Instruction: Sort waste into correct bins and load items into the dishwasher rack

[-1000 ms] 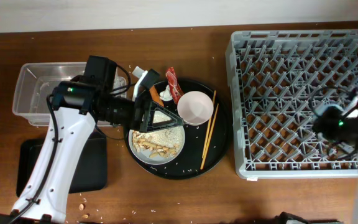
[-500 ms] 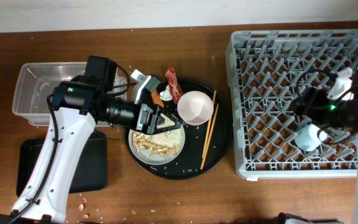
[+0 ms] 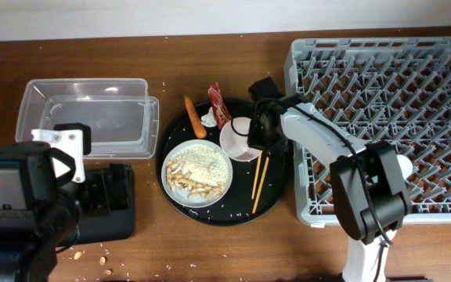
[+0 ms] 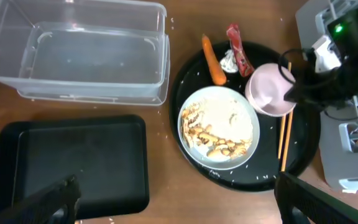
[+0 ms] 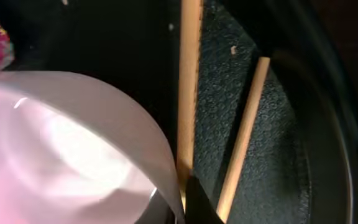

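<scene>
My right gripper is going to put the pink bowl down between the dishwasher rack wires behind the pale cup [image 3: 361, 120]. The bowl still sits on the round black tray.
My right gripper [image 3: 261, 135] is shut on the right rim of the pink bowl [image 3: 243, 137], which sits on the round black tray. In the right wrist view, the fingers [image 5: 194, 202] pinch the bowl [image 5: 73, 143] wall, with the wooden chopsticks [image 5: 188, 93] lying just beside it. The plate [image 3: 198, 168] carries rice and brown scraps. Carrot [image 3: 191, 107], red wrapper [image 3: 219, 106] and tissue [image 3: 208, 119] lie at the tray's back. A pale cup [image 3: 402, 166] peeks out in the dishwasher rack [image 3: 382, 86]. My left gripper [image 4: 182, 205] hangs high and open, holding nothing.
The clear tub [image 3: 88, 117] stands at the back left with the flat black tray [image 3: 108, 211] in front of it. The round black tray [image 3: 276, 192] is between them and the rack. Rice grains and crumbs are scattered on the wood.
The right arm swung from the rack to the bowl, leaving the cup in the rack, and shut on the bowl's rim. The left arm drew back from the plate to the front left.
</scene>
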